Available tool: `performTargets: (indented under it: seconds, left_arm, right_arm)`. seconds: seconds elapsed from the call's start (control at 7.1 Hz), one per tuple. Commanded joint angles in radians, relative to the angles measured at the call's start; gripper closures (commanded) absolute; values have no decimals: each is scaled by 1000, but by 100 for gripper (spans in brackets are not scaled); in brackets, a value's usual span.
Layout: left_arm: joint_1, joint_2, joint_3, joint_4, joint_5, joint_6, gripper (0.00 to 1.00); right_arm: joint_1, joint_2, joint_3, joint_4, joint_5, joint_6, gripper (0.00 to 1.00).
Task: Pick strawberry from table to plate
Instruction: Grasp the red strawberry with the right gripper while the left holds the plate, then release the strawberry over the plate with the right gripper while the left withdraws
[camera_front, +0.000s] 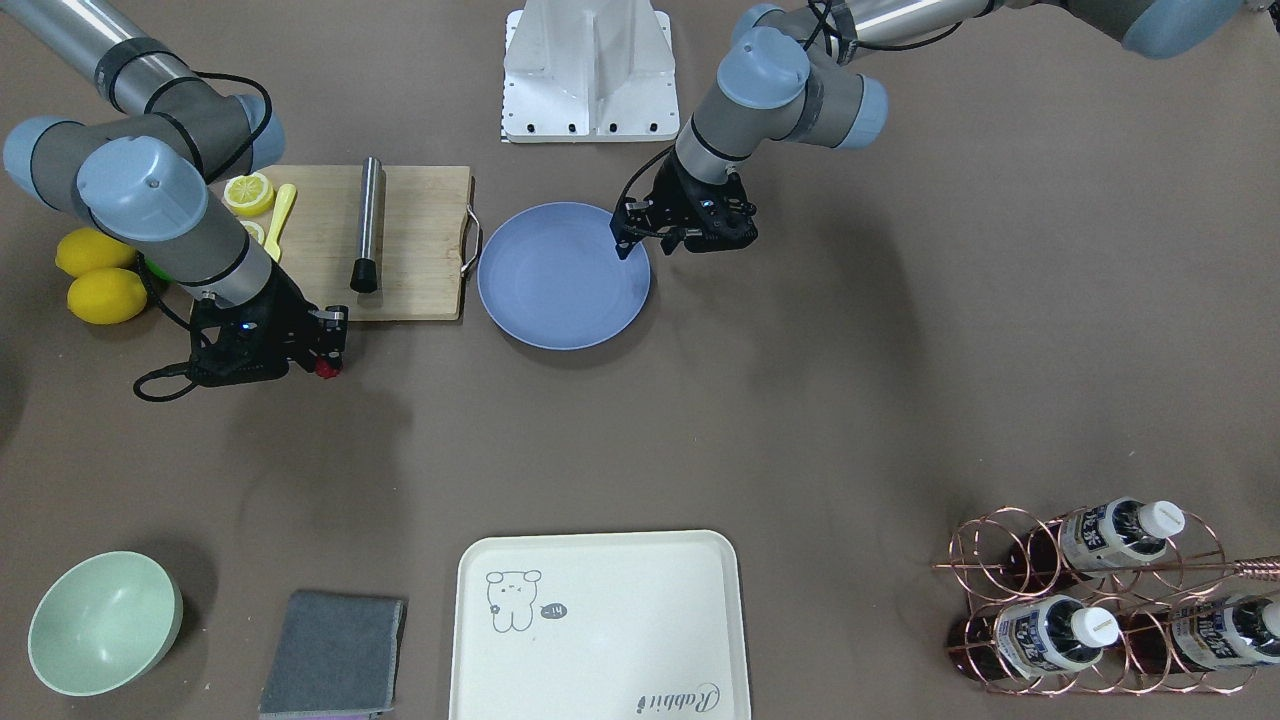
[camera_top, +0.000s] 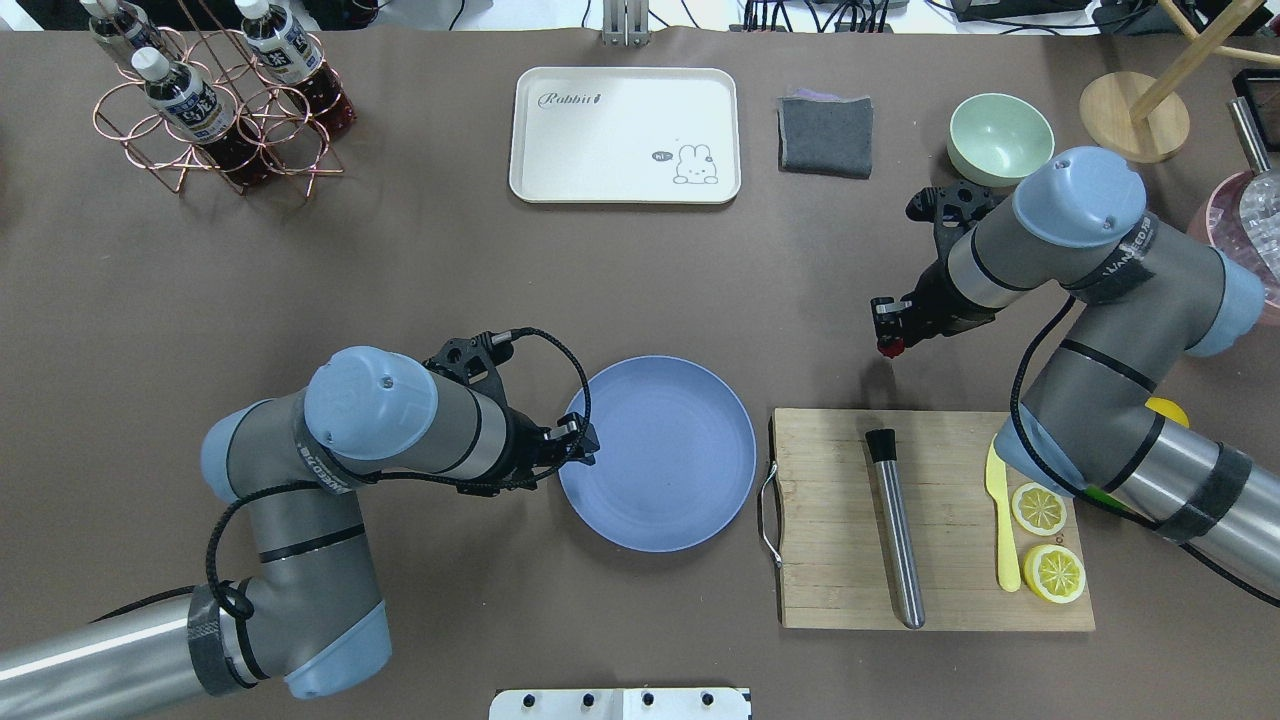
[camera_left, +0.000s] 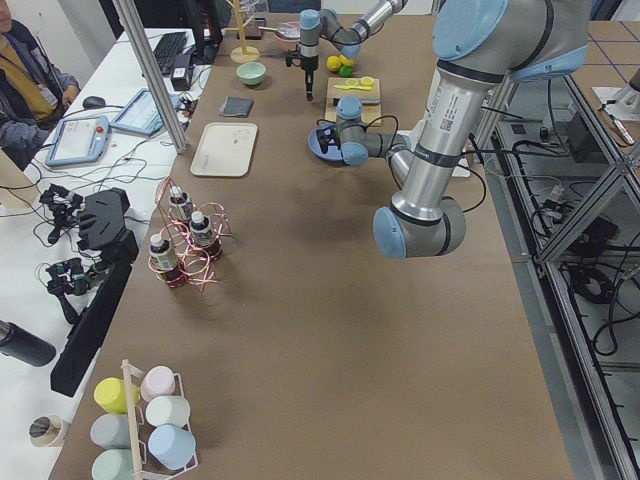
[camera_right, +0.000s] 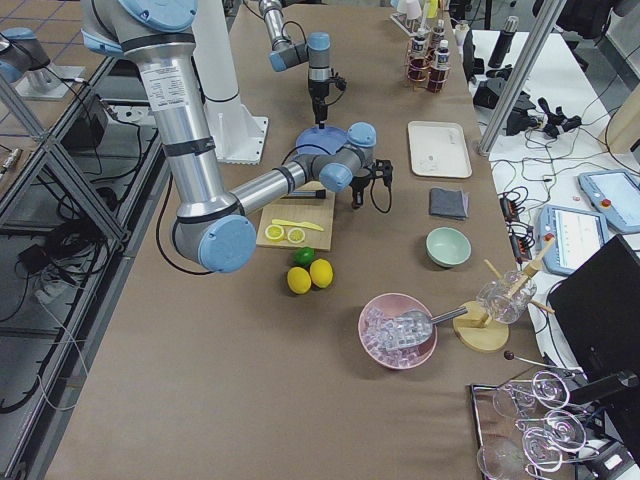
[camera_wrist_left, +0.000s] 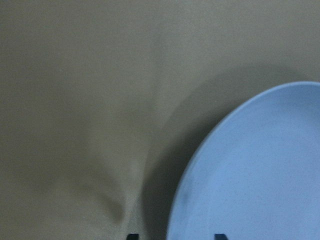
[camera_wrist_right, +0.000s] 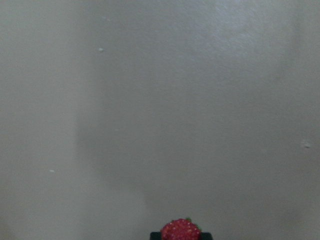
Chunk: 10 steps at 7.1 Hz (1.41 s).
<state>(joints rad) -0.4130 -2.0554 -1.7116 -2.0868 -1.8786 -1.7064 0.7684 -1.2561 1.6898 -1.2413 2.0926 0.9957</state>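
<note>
Next, my right gripper releases the strawberry on the light-blue plate, just off its middle (camera_front: 539, 266) toward the cutting board.
The strawberry (camera_front: 325, 368) is a small dark-red berry pinched in my right gripper (camera_top: 888, 340), which is shut on it over the brown table (camera_front: 800, 400), beyond the cutting board's far edge. The right wrist view shows the strawberry (camera_wrist_right: 181, 231) between the fingertips, with bare table ahead. The light-blue plate (camera_top: 660, 465) lies at mid-table and holds nothing. My left gripper (camera_top: 585, 442) hovers at the plate's left rim, open. In the left wrist view its two dark tips stand apart on either side of the plate (camera_wrist_left: 260, 170) rim.
A wooden cutting board (camera_top: 830, 560) right of the plate carries a metal rod (camera_top: 895, 530), lemon slices (camera_top: 1040, 508) and a yellow knife. Whole lemons (camera_front: 100, 280) lie beside it. A cream tray (camera_top: 600, 150), grey cloth (camera_top: 825, 135), green bowl (camera_top: 1000, 138) and bottle rack (camera_top: 215, 100) line the far side.
</note>
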Motion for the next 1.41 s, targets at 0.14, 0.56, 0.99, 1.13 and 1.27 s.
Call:
performTargets:
  seconds: [0.14, 0.56, 0.99, 1.13, 1.27]
  left_arm:
    - [-131, 98, -86, 1, -68, 81, 3]
    - [-278, 182, -138, 1, -117, 122, 3]
    - [-306, 179, -183, 74, -142, 123, 3]
    - [-305, 179, -184, 77, -142, 123, 3]
    - [-306, 179, -186, 77, -142, 129, 3]
  right_arm:
    - [-107, 159, 76, -96, -14, 241, 100]
    - [-306, 214, 60, -96, -143, 355, 100]
    - [-360, 221, 8, -86, -209, 370, 51]
    - [-360, 221, 8, -84, -210, 379, 1]
    - [-353, 221, 16, -84, -207, 379, 0]
